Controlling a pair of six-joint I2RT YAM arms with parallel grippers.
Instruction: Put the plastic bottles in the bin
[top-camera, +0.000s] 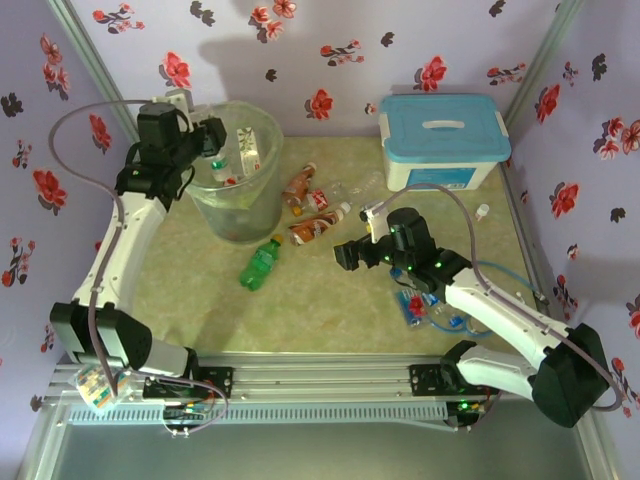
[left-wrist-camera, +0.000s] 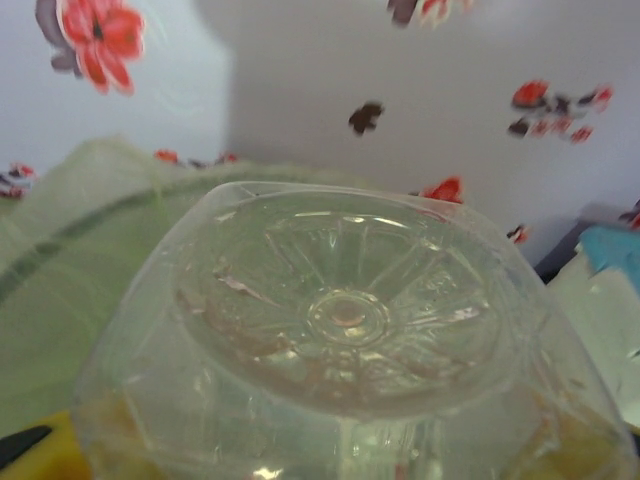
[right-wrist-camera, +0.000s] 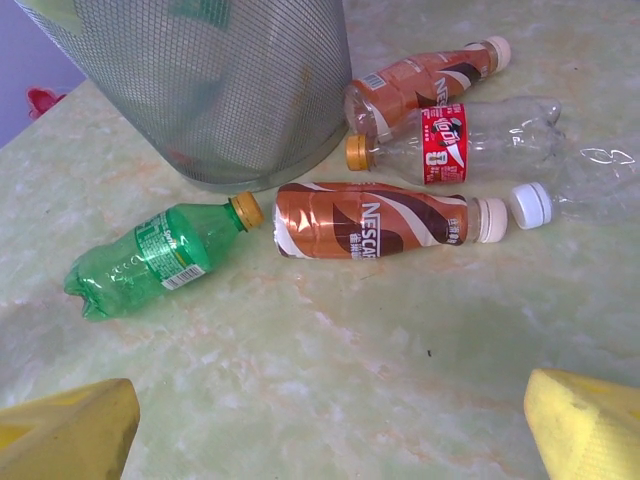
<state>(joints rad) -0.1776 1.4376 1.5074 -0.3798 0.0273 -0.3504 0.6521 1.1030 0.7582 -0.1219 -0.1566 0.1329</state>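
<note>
I will let go of the clear plastic bottle, now held over the bin's rim, with my left gripper inside the bin (top-camera: 239, 177), just in front of the white-labelled bottle.
My left gripper (top-camera: 213, 140) hangs over the rim of the bin (top-camera: 235, 215), shut on a clear plastic bottle (left-wrist-camera: 345, 320) whose ribbed base faces the left wrist camera. Other bottles (top-camera: 248, 145) lie inside the bin. My right gripper (top-camera: 350, 255) is open low over the table, its yellow fingertips (right-wrist-camera: 70, 435) apart with nothing between them. Ahead of it lie a green bottle (right-wrist-camera: 150, 258), an orange-brown bottle (right-wrist-camera: 370, 222), a second orange-brown one (right-wrist-camera: 420, 75), a clear red-labelled one (right-wrist-camera: 450, 140) and a clear white-capped one (right-wrist-camera: 580, 190). The bin (right-wrist-camera: 220, 90) stands behind them.
A white box with a light-blue lid (top-camera: 440, 140) stands at the back right. Blue-labelled bottles (top-camera: 415, 305) lie beside the right forearm, and a small one (top-camera: 482, 211) near the right wall. Flowered walls enclose the table. Bare tabletop lies under the right gripper.
</note>
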